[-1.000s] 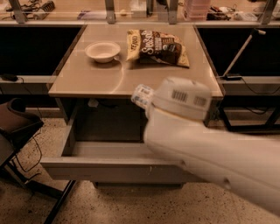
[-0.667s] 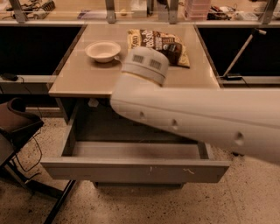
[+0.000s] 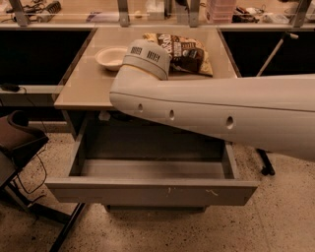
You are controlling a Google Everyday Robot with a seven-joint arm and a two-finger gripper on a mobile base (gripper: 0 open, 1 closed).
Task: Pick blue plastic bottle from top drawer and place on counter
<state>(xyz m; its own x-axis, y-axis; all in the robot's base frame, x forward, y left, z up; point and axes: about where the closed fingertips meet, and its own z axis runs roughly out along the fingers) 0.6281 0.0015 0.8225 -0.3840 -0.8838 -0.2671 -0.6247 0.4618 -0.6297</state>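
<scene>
The robot's gripper should release the blue plastic bottle on the counter [image 3: 186,82] in front of the chip bag.
The top drawer [image 3: 147,191] is pulled open below the counter [image 3: 83,86]. Its visible floor is bare, and my pale arm [image 3: 211,110] crosses over its back part. The blue plastic bottle is hidden or out of view. My gripper is not in view. Only the arm shows, with its vented joint [image 3: 145,55] over the counter's middle, between the bowl and the chip bag.
A white bowl [image 3: 110,57] and a dark brown-and-yellow chip bag [image 3: 189,53] lie on the counter's far half. A cluttered shelf with metal posts [image 3: 123,11] runs behind. A dark chair [image 3: 19,142] stands at the left on the speckled floor.
My arm has swung left across the view. Its vented joint moved from the right of the drawer to above the counter's middle, uncovering the drawer's front right.
</scene>
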